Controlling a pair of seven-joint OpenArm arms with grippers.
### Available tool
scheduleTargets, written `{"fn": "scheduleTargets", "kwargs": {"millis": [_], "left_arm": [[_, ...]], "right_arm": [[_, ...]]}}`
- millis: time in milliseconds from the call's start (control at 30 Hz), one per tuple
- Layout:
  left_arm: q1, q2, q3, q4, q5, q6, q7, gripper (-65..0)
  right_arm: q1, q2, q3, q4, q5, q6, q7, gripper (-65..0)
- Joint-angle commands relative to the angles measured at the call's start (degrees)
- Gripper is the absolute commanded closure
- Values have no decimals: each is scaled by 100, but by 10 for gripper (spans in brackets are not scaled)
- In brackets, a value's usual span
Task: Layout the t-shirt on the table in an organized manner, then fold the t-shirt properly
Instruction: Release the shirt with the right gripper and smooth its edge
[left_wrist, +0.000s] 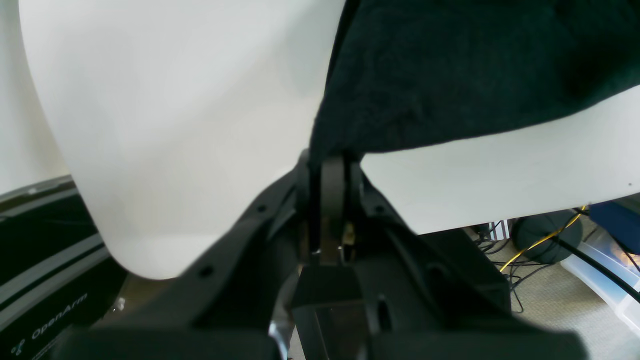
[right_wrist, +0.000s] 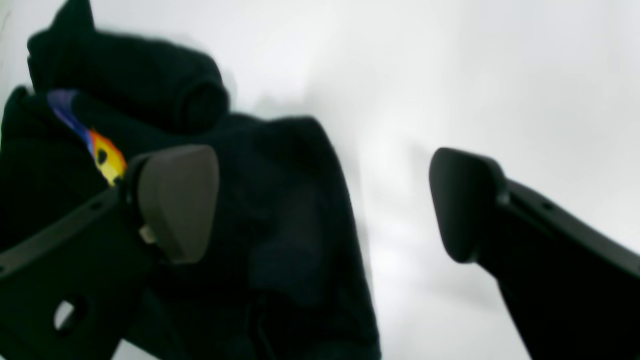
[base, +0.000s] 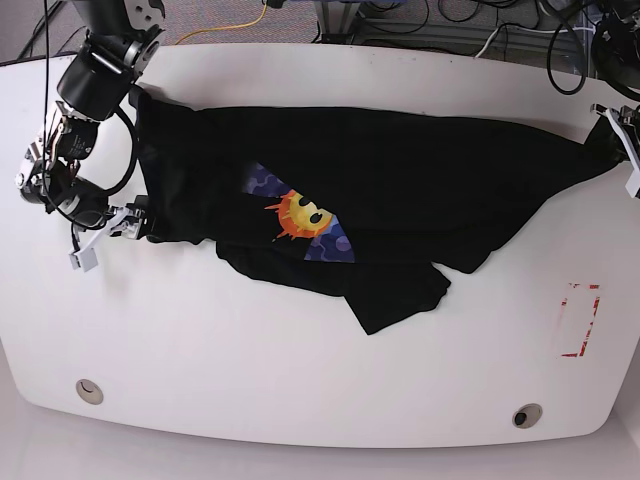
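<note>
My left gripper will let go of the t-shirt's hem by the white table's side edge (base: 618, 146), farther back than the red tape rectangle.
The black t-shirt (base: 400, 170) lies stretched sideways across the white table (base: 250, 350), its sun face (base: 300, 215) showing and a bunched part folded under the front. My left gripper (base: 611, 130) is at the table's right edge, shut on the t-shirt's hem. In the left wrist view the cloth (left_wrist: 450, 75) runs up from that gripper's (left_wrist: 332, 162) closed jaws. My right gripper (base: 108, 238) is at the shirt's left end, open. In the right wrist view its fingers (right_wrist: 175, 200) spread wide over the rumpled t-shirt (right_wrist: 280, 225) and bare table (right_wrist: 500, 75).
A red tape rectangle (base: 580, 320) marks the table's right front. Two grommet holes (base: 89, 390) (base: 527, 414) sit near the front edge. Cables lie beyond the far edge. Below the table, a black case (left_wrist: 45, 300) and a clear bin (left_wrist: 605, 270) show.
</note>
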Motion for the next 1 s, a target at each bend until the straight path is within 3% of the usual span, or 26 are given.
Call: {"fn": "scheduleTargets", "kwargs": {"millis": [0,167,667,733,967], "left_arm": [[-31,-128,-39,80,-28,-6,-55,0],[-31,-128,23,80,-28,-6,-55,0],[-31,-128,93,80,-28,-6,-55,0],[-31,-128,93,80,-28,-6,-55,0],[-31,-128,93,80,-28,-6,-55,0]], "right_arm": [[148,99,-29,-44,139,32,125,-650],[130,73,-407,-194,157,32,133,-650],[-81,-68,-486,-484,157,32,133,-642],[-107,-103,-486,-484,165,32,133,-607],[-107,-208,-495,-484,165,32,133,-333]]}}
